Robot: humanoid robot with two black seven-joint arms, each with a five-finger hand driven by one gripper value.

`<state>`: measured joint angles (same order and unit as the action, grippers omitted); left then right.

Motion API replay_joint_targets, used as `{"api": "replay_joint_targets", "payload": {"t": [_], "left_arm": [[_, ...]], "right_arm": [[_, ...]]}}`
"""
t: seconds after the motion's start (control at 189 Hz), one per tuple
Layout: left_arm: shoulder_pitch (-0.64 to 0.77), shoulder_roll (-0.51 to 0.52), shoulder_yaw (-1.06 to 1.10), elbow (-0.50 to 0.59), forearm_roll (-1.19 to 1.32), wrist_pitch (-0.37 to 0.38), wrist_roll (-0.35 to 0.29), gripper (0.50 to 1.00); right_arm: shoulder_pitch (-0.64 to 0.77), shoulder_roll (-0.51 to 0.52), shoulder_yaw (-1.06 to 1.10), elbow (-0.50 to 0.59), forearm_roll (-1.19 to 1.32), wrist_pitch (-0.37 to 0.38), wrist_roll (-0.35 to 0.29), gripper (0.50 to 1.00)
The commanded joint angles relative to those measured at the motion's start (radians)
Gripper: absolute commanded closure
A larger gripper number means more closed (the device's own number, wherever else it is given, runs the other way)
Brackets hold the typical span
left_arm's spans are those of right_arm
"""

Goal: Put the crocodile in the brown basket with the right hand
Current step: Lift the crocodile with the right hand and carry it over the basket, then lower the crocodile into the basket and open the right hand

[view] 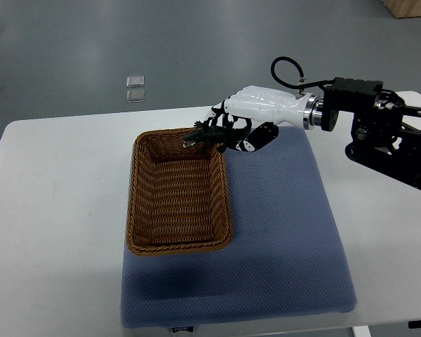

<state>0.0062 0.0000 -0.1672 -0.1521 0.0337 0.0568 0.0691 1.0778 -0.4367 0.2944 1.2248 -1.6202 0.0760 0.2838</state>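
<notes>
The crocodile, which hangs above the basket's far rim, will be let go by my right gripper on the middle of the brown basket's bottom (175, 197).
A brown wicker basket (180, 191) sits on the left part of a blue mat (288, 232). My right hand (231, 126), white with dark fingers, reaches in from the right and hovers over the basket's far right corner. Its fingers are curled around a small dark green crocodile (205, 135), which hangs above the basket's far rim. The basket's inside looks bare. The left arm does not show.
The mat lies on a white table (49, 210). Two small clear squares (135, 88) lie on the grey floor beyond the table's far edge. My black right arm (386, 133) spans the table's far right corner.
</notes>
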Motion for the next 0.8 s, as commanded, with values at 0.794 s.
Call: {"api": "replay_joint_targets", "payload": {"t": [0.794], "left_arm": [[0.000, 0.000, 0.000, 0.000, 0.000, 0.000, 0.000, 0.500]], "right_arm": [[-0.124, 0.282, -0.018, -0.205, -0.087, -0.007, -0.002, 1.000]]}}
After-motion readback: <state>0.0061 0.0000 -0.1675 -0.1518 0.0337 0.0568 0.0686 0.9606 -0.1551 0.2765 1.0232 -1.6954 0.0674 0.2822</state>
